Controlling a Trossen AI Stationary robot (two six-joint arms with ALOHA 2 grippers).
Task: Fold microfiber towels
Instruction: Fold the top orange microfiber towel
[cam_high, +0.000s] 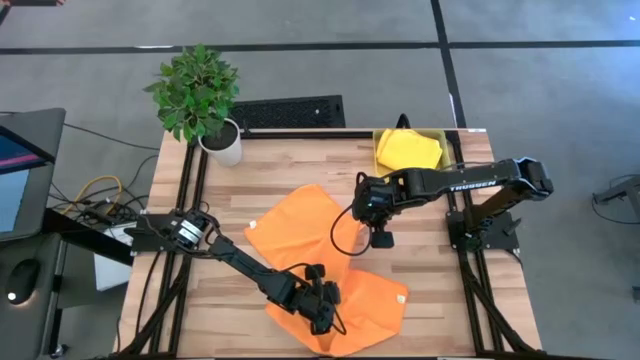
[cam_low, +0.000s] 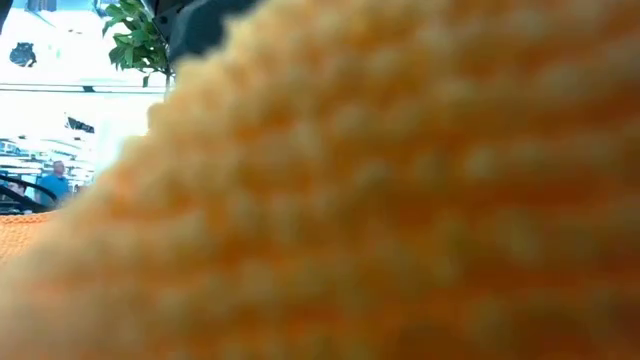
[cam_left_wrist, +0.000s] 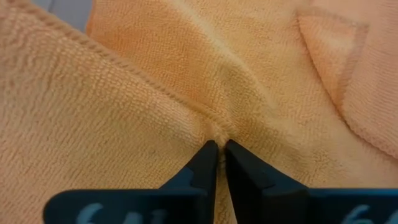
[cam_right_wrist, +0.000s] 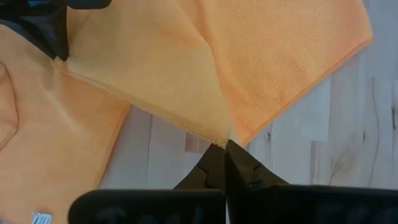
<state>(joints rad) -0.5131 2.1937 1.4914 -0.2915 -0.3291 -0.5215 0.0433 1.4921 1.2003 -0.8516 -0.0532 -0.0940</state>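
Note:
My left gripper is pinching the orange towel's stitched edge. Before folding, it should open and take the towel's corner (cam_right_wrist: 61, 66) where that edge ends.
An orange microfiber towel (cam_high: 300, 225) lies crumpled across the table's middle, and more orange cloth (cam_high: 375, 310) spreads at the near edge; whether that is a second towel, I cannot tell. My right gripper (cam_high: 381, 238) hangs over the middle, shut on a raised corner of the orange towel. My left gripper (cam_high: 325, 305) is down on the orange cloth near the front edge, its fingers closed on a stitched edge of it. A yellow towel (cam_high: 408, 150) lies in the bin at the far right. Orange cloth (cam_low: 400, 200) fills the low view. My left gripper pinches a stitched edge (cam_left_wrist: 124, 65) of the orange cloth (cam_left_wrist: 214, 132) between its two fingers. The fingers slant down from the table's left. The cloth around the pinch lies on the table; how many layers are held does not show. My right gripper pinches a corner of the orange towel (cam_right_wrist: 219, 140) between its shut fingers, pointing steeply down. That corner is lifted clear of the table. From it one edge (cam_right_wrist: 137, 99) runs toward my left gripper (cam_right_wrist: 37, 25), and the towel spreads away from the fingers.
A potted plant (cam_high: 200, 100) stands at the far left corner. The translucent yellow bin (cam_high: 440, 135) sits at the far right edge. Bare wood shows at the left (cam_high: 215, 200) and right (cam_high: 430, 250) of the cloth.

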